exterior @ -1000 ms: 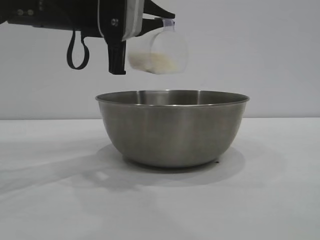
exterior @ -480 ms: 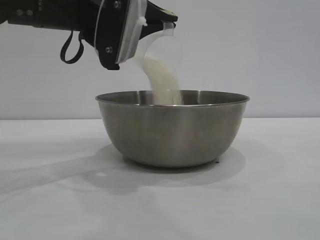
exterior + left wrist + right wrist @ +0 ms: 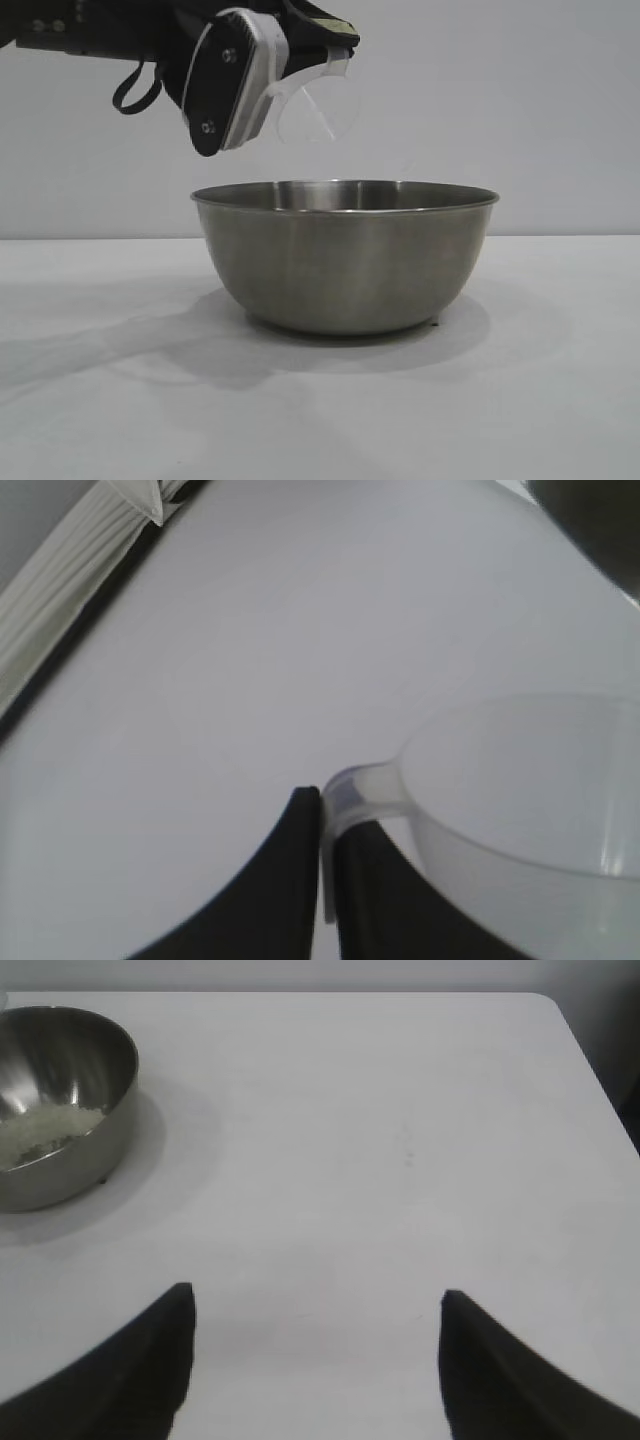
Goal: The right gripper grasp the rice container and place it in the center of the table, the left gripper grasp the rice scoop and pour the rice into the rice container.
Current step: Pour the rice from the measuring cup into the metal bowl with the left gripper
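Next, my left gripper releases the rice scoop on the table point(image 3: 141, 292) next to the rice container, below the black cable loop.
The steel rice container point(image 3: 345, 255) stands on the white table point(image 3: 100, 400). Above its rim my left gripper point(image 3: 335, 45) is shut on the loop handle of the clear rice scoop point(image 3: 318, 108), which is tipped far over with its mouth facing down and looks empty. In the left wrist view the two black fingers pinch the handle point(image 3: 340, 800) and the scoop's body point(image 3: 530, 810) hangs beside them. The rice point(image 3: 40, 1130) lies as a pale heap inside the rice container point(image 3: 90, 1060). My right gripper point(image 3: 315, 1295) hovers open over bare table, well away from the bowl.
The table's far edge and rounded corner point(image 3: 545, 1005) show in the right wrist view. A pale strip point(image 3: 60, 590) runs along the table's edge in the left wrist view. A black cable loop point(image 3: 130, 90) hangs under the left arm.
The left gripper has rolled the scoop further over. The rice that was in the scoop has streamed down into the bowl, and the scoop now looks empty. The right gripper has stayed open.
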